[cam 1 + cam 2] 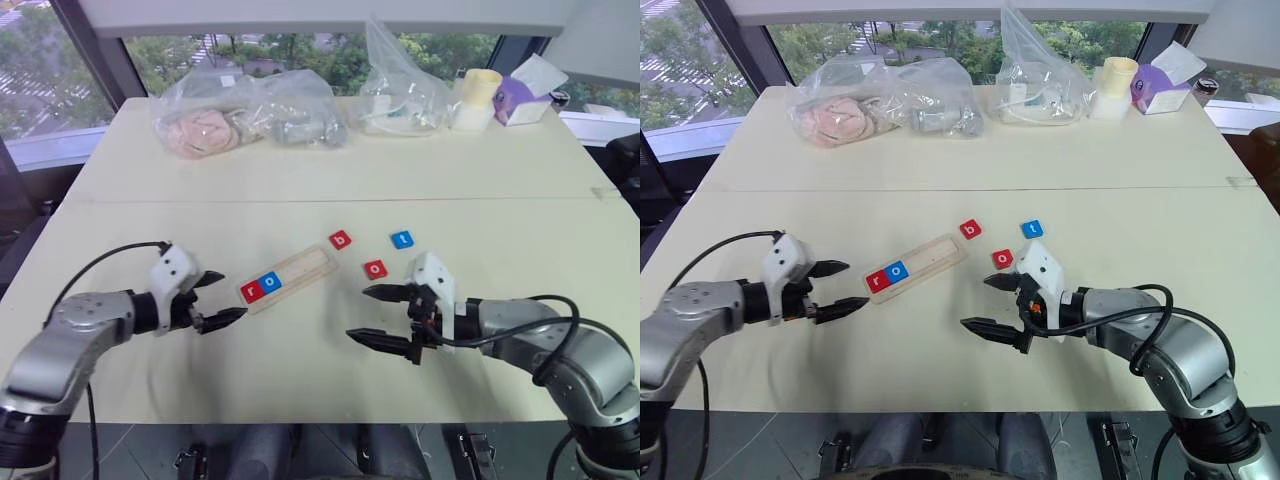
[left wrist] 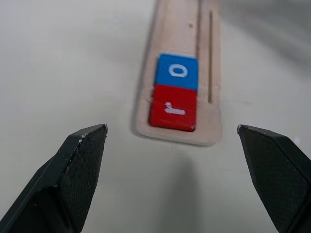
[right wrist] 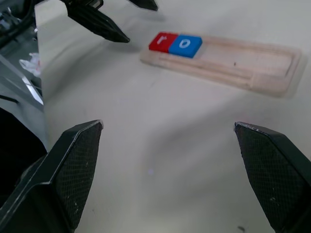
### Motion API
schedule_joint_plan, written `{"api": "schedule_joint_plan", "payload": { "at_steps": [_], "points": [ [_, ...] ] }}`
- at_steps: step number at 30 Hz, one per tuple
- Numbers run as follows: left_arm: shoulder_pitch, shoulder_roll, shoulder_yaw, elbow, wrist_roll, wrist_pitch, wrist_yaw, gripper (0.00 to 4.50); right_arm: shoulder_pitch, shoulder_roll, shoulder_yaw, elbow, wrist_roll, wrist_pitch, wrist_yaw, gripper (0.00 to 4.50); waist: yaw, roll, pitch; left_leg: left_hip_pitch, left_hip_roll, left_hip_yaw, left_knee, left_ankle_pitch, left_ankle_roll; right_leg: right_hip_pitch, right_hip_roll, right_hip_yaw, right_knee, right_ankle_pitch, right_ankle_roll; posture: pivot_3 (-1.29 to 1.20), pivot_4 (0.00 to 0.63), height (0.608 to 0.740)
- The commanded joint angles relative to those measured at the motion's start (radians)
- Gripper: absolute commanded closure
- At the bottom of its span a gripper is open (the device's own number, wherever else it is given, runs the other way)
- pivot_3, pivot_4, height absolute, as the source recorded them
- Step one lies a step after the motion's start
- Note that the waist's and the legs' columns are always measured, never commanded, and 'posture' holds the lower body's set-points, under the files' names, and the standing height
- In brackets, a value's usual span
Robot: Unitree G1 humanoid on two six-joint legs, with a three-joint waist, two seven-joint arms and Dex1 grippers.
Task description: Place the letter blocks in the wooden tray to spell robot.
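I need to close my right gripper on the sides of the red b block (image 1: 340,239) beside the wooden tray's empty end, because I need b next.
The wooden tray (image 1: 300,272) lies slanted at mid-table. A red r block (image 1: 252,291) and a blue o block (image 1: 270,282) fill its near-left end. Three loose letter blocks lie on the table to its right: a red b (image 1: 340,239), a red o (image 1: 375,269) and a blue t (image 1: 402,240). My left gripper (image 1: 218,298) hovers open just left of the tray's r end, empty. My right gripper (image 1: 380,315) is open and empty too, right of the tray and just in front of the red o.
Clear plastic bags (image 1: 250,115) of items, a second bag (image 1: 400,90), a yellow cup (image 1: 478,95) and a purple-and-white box (image 1: 525,95) line the far side of the table. A seam (image 1: 330,200) crosses the tabletop behind the blocks.
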Motion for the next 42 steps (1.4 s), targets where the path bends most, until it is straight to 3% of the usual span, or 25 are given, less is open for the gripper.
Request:
{"api": "schedule_joint_plan", "payload": {
  "at_steps": [1,12,22,37,40,42],
  "points": [
    [-0.021,-0.038,-0.027,0.008,0.026,-0.033,0.019,0.00,0.001,0.024,0.021,-0.041,-0.016,-0.027,-0.028,0.07,-0.001,0.000,0.000,0.000,0.000,0.000,0.000,0.000,0.000,0.000,0.000,0.000,0.000,0.000,0.000,0.00,0.150,0.740],
    [0.006,-0.090,-0.148,0.082,0.198,-0.151,0.065,0.00,0.015,0.029,0.008,0.020,-0.052,-0.081,-0.029,0.07,0.001,0.001,-0.001,0.007,0.000,0.000,0.000,0.000,0.000,0.007,0.001,0.000,0.000,0.000,0.000,0.00,0.150,0.740],
    [0.011,-0.200,-0.092,0.135,0.194,-0.193,0.132,0.00,0.002,0.054,0.018,0.028,-0.074,-0.091,-0.044,0.07,0.004,0.007,-0.006,0.010,0.000,0.000,0.000,0.000,0.000,0.010,0.000,0.000,0.000,0.000,0.001,0.00,0.150,0.740],
    [0.021,-0.165,-0.144,0.155,0.261,-0.225,0.118,0.00,-0.022,0.073,0.024,0.038,-0.093,-0.088,-0.057,0.07,0.000,0.009,-0.007,0.010,0.000,0.000,0.000,0.000,0.000,0.010,0.001,0.000,0.000,0.001,0.001,0.00,0.150,0.740],
    [0.017,-0.169,-0.143,0.165,0.269,-0.235,0.126,1.30,-0.025,0.073,0.020,0.038,-0.092,-0.085,-0.059,0.00,0.000,0.009,-0.008,0.010,0.000,0.000,0.000,0.000,0.000,0.010,0.001,0.000,0.000,0.001,0.001,0.00,0.150,0.740],
    [0.016,-0.169,-0.143,0.167,0.265,-0.235,0.124,1.37,-0.025,0.072,0.018,0.037,-0.092,-0.084,-0.060,0.00,0.000,0.010,-0.009,0.010,0.000,0.000,0.000,0.000,0.000,0.010,0.001,0.000,0.000,0.001,0.001,0.00,0.150,0.740]
  ]
}}
